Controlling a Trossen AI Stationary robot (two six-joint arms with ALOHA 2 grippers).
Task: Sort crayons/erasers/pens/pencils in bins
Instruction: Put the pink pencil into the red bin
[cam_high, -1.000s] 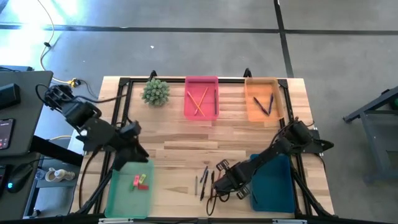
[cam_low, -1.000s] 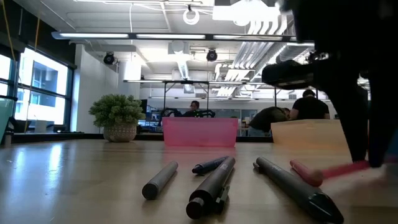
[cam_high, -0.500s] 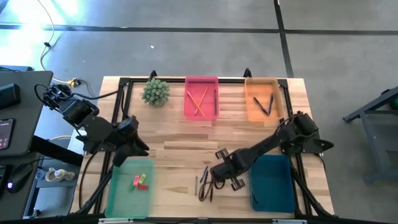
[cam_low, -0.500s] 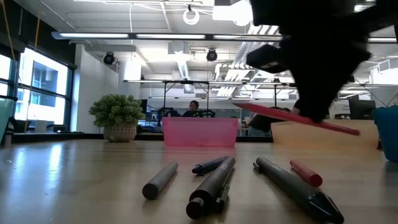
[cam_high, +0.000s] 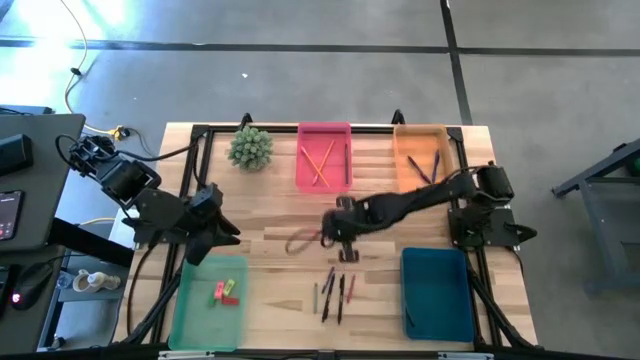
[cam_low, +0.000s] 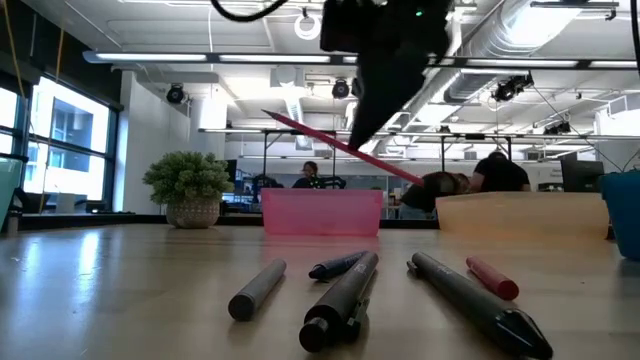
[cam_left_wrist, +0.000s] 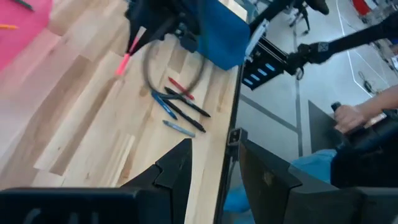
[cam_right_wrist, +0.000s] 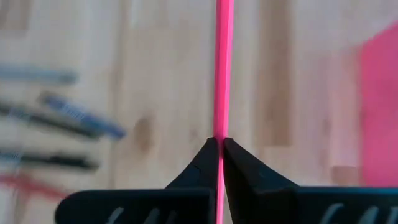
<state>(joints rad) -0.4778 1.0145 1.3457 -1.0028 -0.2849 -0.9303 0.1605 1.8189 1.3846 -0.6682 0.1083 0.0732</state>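
Next, my right gripper lets go of the pink-red pencil so that it lies on the crossed orange-tan pencils in the pink bin (cam_high: 318, 166).
My right gripper (cam_high: 338, 236) hangs over the middle of the table, shut on a thin pink-red pencil (cam_low: 300, 130), between the pink bin (cam_high: 324, 180) and a loose group of pens (cam_high: 331, 292). The pink bin holds orange-tan pencils (cam_high: 318, 160). Dark sticks lie in the orange bin (cam_high: 408, 178). My left gripper (cam_left_wrist: 214, 167) waits open above the far end of the light green bin (cam_high: 200, 315), where pink-red and yellow-green erasers (cam_high: 225, 291) lie. The teal-blue bin (cam_high: 436, 292) sits at the near right. My right gripper pinches the pink-red pencil's shaft (cam_right_wrist: 222, 127) between its two fingertips (cam_right_wrist: 210, 155). A long part of the pencil sticks out past them (cam_right_wrist: 223, 50). The fingers come from above. The pencil is lifted clear of the table and slants (cam_low: 400, 170) in the low view.
A potted plant (cam_high: 250, 147) stands at the far left of the table. Several pens and a red stick (cam_low: 490, 276) lie near the table's near edge. Bare wood (cam_high: 270, 215) stretches between the bins. People sit in the room beyond (cam_low: 497, 172).
My right gripper has risen from the table beside the teal-blue bin with the pink-red pencil. It has swung left and toward the far edge, to the middle of the table. The pencil, low over the wood a second ago, now hangs high and slanted.
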